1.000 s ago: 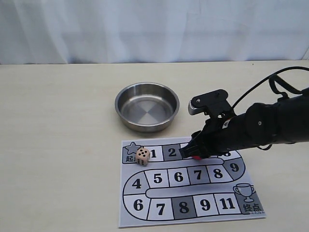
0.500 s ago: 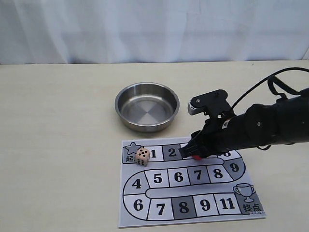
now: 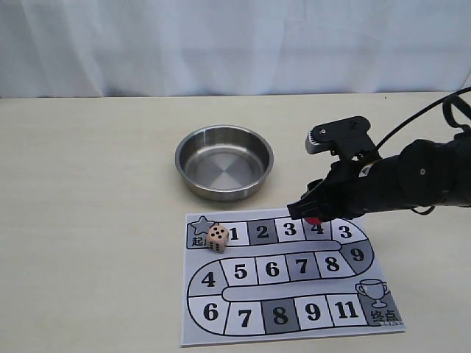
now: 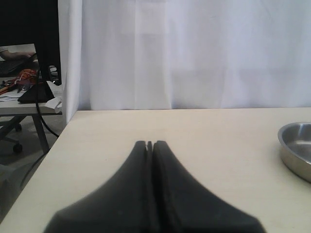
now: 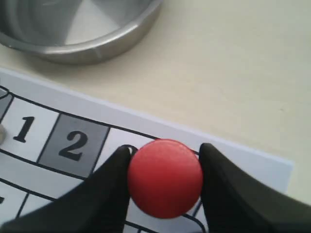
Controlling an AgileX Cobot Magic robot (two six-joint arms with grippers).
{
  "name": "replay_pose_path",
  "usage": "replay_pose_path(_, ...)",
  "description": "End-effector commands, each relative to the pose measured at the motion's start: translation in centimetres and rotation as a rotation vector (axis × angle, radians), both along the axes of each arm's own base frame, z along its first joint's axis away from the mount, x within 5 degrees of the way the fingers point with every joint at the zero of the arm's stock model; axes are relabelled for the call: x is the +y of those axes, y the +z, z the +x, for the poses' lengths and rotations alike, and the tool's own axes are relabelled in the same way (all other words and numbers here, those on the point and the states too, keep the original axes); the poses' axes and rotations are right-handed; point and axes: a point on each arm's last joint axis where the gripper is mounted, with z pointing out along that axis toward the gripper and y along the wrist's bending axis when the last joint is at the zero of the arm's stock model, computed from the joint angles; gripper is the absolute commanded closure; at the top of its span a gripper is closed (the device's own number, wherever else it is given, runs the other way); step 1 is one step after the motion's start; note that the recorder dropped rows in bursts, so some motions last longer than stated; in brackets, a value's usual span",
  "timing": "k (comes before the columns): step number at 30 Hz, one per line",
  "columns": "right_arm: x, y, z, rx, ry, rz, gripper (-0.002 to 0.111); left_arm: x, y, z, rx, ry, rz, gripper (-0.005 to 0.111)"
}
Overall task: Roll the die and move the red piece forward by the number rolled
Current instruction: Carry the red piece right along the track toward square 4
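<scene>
I need to use my right gripper to put the red piece down on the rounded corner square ending the top row [image 3: 342,232], away from the star.
The red piece [image 3: 314,220] is gripped between the two fingers of my right gripper [image 3: 312,215], at the top row of the paper game board [image 3: 243,323] near squares 3 and 4. The right wrist view looks down on its round red top [image 5: 165,177], with the right gripper [image 5: 165,149] shut on it and a black finger [image 5: 114,184] on each side. The die [image 3: 216,237] rests on the board beside the star start square, several black pips up. My left gripper [image 4: 149,144] is shut on nothing over bare table and is out of the exterior view.
A steel bowl [image 3: 224,162] stands just behind the board, and its rim shows in both the right wrist view [image 5: 73,46] and the left wrist view [image 4: 296,148]. White curtain closes off the back. The table's edge lies past the left gripper.
My right arm has carried the red piece to the right along the board's top row, from about square 3 towards square 4. The die and bowl have not moved.
</scene>
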Motion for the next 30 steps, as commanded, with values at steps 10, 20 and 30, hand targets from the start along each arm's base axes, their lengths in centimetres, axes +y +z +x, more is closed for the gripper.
replay_pose_path(10,-1.1,-1.6,0.3,0.059,-0.03,-0.021,0.104,0.0,0.3,0.0,-0.02,-0.001,0.001,0.107)
replay_pose_path(20,-1.0,-2.8,0.4,0.088,-0.031,-0.033,0.104,0.0,0.3,0.0,-0.02,-0.001,0.001,0.107)
replay_pose_path(30,-1.2,0.6,0.0,0.001,-0.03,0.002,0.104,0.0,0.3,0.0,-0.02,-0.001,0.001,0.107)
